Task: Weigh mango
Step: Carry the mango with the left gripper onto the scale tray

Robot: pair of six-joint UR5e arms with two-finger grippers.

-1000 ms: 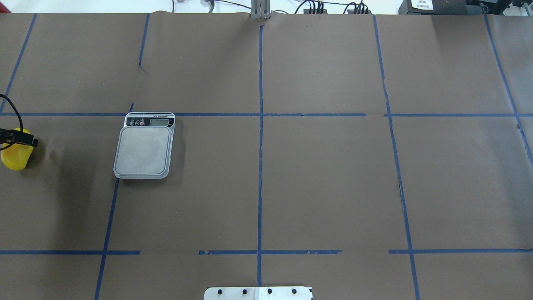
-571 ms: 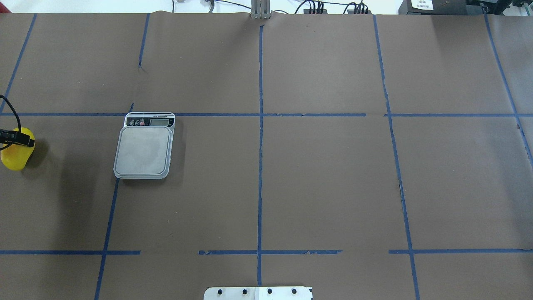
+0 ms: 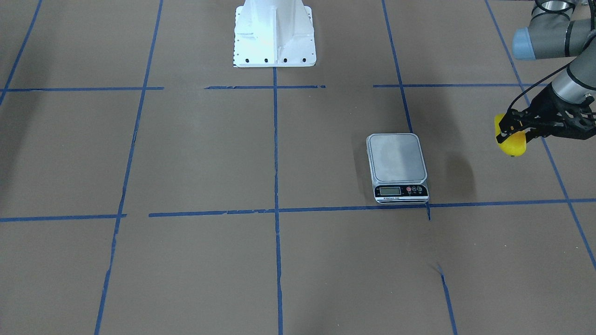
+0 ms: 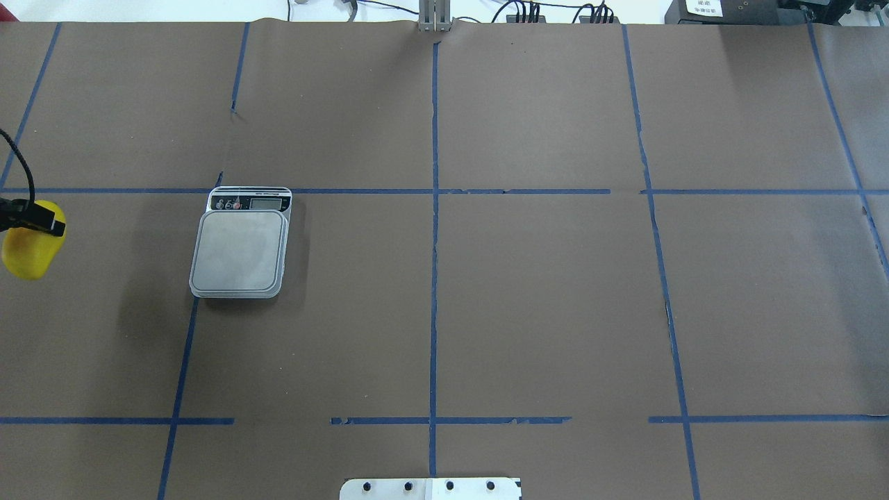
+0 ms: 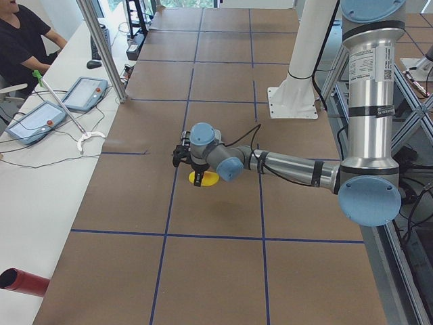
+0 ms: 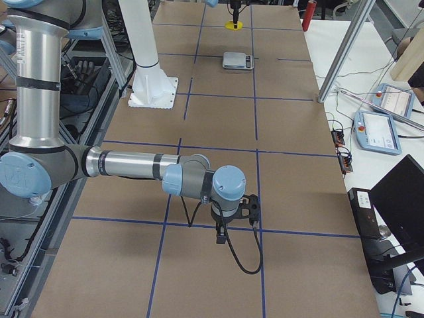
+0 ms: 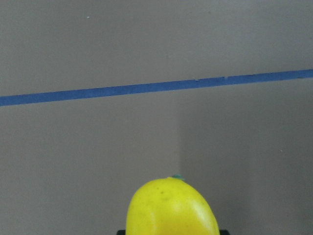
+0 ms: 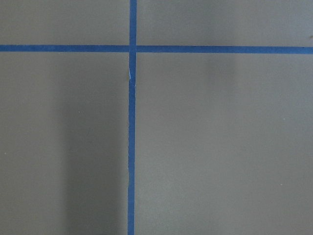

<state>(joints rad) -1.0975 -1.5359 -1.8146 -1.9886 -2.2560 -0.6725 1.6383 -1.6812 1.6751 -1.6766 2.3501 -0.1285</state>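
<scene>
I will release the yellow mango from my left gripper on the middle of the silver scale's bare platform (image 3: 399, 159).
The mango (image 4: 28, 255) is bright yellow and held at the table's far left. It also shows in the front-facing view (image 3: 512, 145), the left wrist view (image 7: 171, 210) and the exterior left view (image 5: 206, 179). My left gripper (image 4: 35, 222) is shut on its upper part and holds it a little above the brown table cover. The silver scale (image 4: 239, 251) lies to the right of the mango with its platform bare; it also shows in the front-facing view (image 3: 396, 158). My right gripper (image 6: 240, 212) shows only in the exterior right view, low over the cover. I cannot tell if it is open or shut.
Blue tape lines (image 4: 434, 208) divide the brown cover into squares. The white robot base plate (image 3: 274, 32) stands at the near middle edge. Cables and small black boxes (image 4: 528, 14) line the far edge. An operator (image 5: 20, 40) sits beside the table with touch pendants.
The left gripper has risen slightly with the mango. The mango looks a little larger and its shadow has drawn away to the right. The scale has not moved.
</scene>
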